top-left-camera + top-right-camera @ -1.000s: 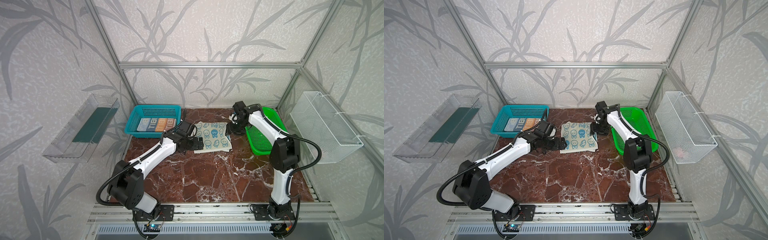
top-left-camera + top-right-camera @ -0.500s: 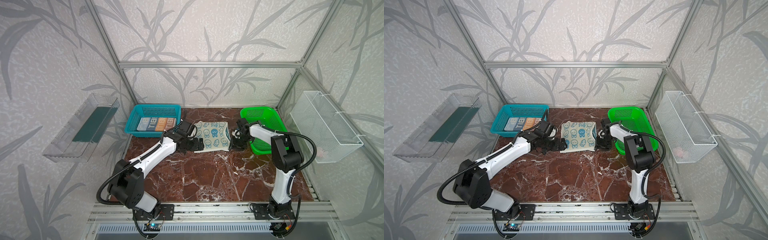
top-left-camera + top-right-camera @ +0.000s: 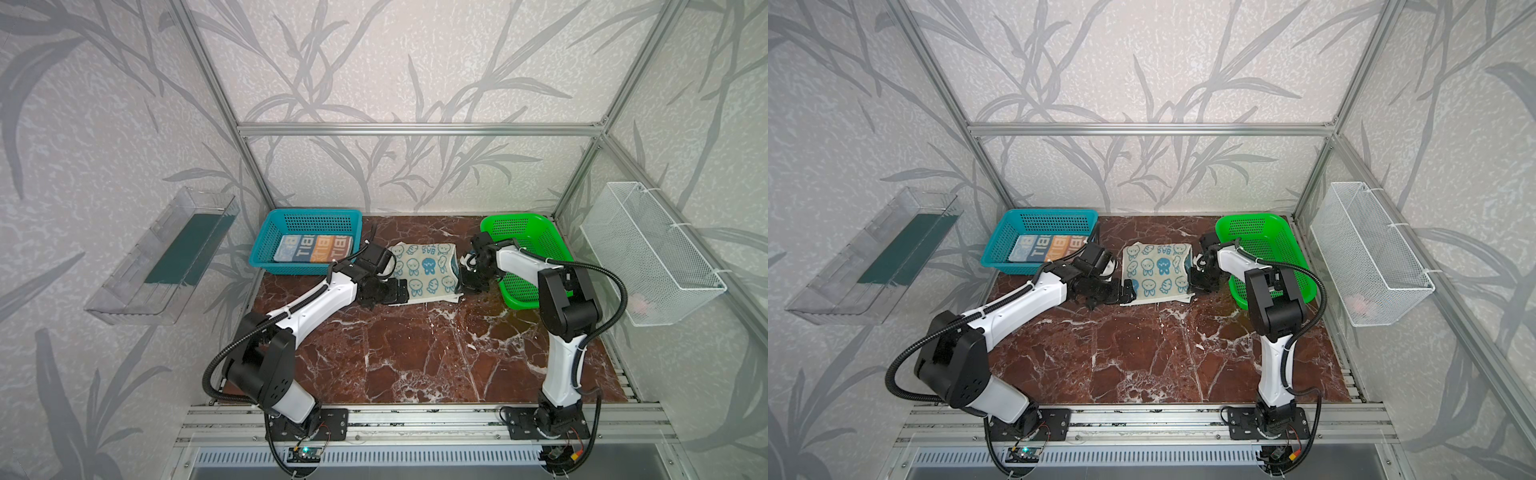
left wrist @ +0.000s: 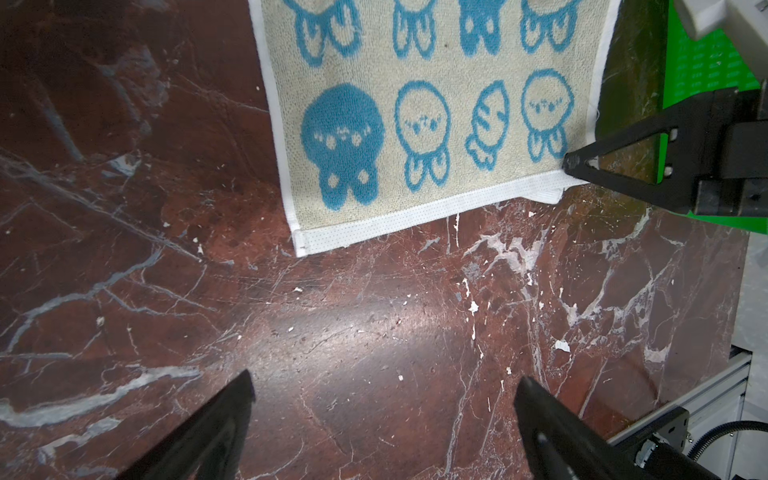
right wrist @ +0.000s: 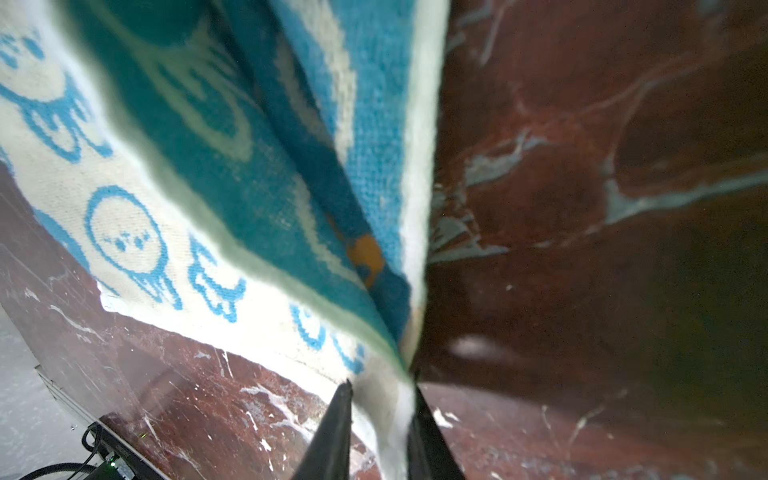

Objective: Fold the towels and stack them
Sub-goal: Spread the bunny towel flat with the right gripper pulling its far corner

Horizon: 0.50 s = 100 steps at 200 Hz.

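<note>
My left gripper needs to grab the near corner (image 3: 389, 304) (image 4: 301, 243) of the cream towel, on the side of the towel toward the blue basket.
A cream towel (image 3: 424, 270) (image 3: 1156, 270) with blue bunnies lies on the marble table between the two baskets. Its right edge stands up off the table. My right gripper (image 3: 463, 286) (image 3: 1194, 286) is at the towel's near right corner. In the right wrist view its jaws (image 5: 380, 388) are shut on the white hem, and the towel (image 5: 145, 232) folds upward with its blue underside showing. My left gripper (image 3: 399, 291) (image 4: 384, 382) is open over bare marble just short of the towel's (image 4: 415, 124) near left corner, holding nothing. Folded towels (image 3: 313, 249) (image 3: 1046, 245) lie stacked in the blue basket.
The blue basket (image 3: 311, 212) stands at the back left and the green basket (image 3: 536, 232) at the back right, right behind my right arm. A white wire basket (image 3: 648, 253) hangs on the right wall. A clear tray (image 3: 162, 257) is fixed to the left wall.
My right gripper came from the towel's far right side down to its near right corner and shut on the hem. The towel's right edge now stands raised. The left gripper stayed open.
</note>
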Each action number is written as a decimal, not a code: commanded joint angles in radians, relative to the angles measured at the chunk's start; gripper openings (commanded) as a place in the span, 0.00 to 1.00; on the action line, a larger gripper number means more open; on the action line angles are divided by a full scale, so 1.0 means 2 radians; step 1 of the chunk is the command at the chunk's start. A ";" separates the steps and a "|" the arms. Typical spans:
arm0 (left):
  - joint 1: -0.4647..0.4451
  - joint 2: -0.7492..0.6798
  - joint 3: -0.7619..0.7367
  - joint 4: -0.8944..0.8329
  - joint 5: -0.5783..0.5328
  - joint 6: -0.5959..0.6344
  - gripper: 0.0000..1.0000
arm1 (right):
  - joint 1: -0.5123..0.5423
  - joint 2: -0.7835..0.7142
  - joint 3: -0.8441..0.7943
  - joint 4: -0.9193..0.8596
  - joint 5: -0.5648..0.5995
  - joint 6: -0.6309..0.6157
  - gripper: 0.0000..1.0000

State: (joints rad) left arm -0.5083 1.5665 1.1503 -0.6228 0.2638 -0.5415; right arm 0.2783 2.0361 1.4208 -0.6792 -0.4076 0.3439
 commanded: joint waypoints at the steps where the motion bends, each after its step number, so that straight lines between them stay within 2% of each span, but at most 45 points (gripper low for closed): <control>1: 0.002 0.016 0.002 -0.016 -0.001 0.005 0.99 | -0.002 -0.009 0.008 -0.020 0.010 -0.008 0.20; 74: 0.001 0.074 0.034 -0.055 -0.032 0.031 0.99 | -0.001 -0.025 0.004 -0.041 0.032 -0.020 0.11; 100: 0.000 0.092 0.044 -0.050 -0.035 0.034 0.94 | -0.001 -0.033 0.006 -0.047 0.031 -0.022 0.10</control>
State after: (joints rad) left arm -0.5083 1.7260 1.1946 -0.6941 0.2241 -0.4965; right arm 0.2783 2.0220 1.4208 -0.7296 -0.3614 0.3157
